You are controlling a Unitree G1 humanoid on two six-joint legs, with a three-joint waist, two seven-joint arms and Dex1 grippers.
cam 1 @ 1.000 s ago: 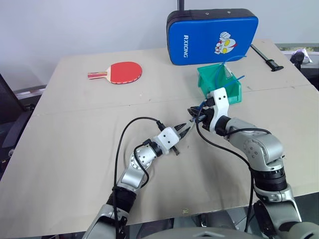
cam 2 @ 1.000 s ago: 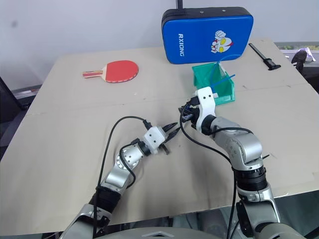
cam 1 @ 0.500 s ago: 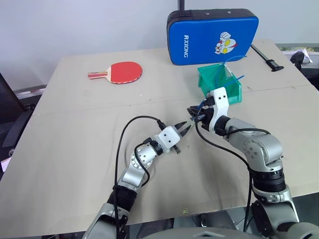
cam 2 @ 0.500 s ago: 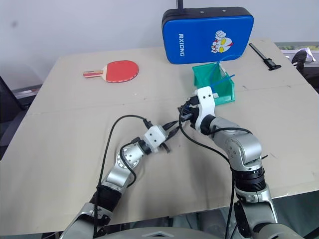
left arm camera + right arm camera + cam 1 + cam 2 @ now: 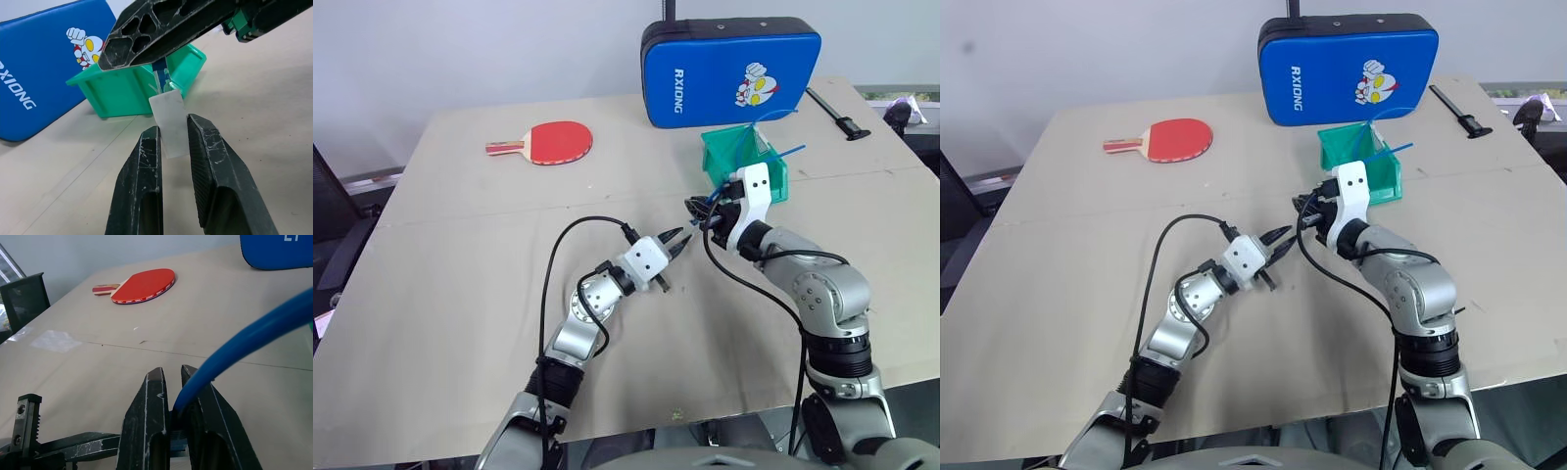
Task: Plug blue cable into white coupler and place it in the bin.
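Observation:
My right gripper is nearer the bin and holds only the blue cable, so it should take the white coupler (image 5: 170,122) from my left gripper before placing both.
My left gripper (image 5: 677,238) is shut on the white coupler (image 5: 168,122), a small white block held up off the table between its fingers (image 5: 142,171). My right gripper (image 5: 695,209) hovers just beyond it, shut on the blue cable (image 5: 254,330). The cable arcs back over the right wrist toward the bin (image 5: 720,162). In the left wrist view the cable's clear plug (image 5: 165,83) sits at the coupler's far end; I cannot tell whether it is seated. The green bin (image 5: 122,90) stands on the table right behind both grippers.
A blue padded case (image 5: 732,73) with a cartoon print stands behind the bin. A red table-tennis paddle (image 5: 558,142) lies at the far left, and a black tool (image 5: 837,113) at the far right. Another blue cord (image 5: 766,122) sticks out of the bin.
My left gripper has lifted a little with the coupler, closing in on the right gripper's fingertips. The right gripper has lifted a little too.

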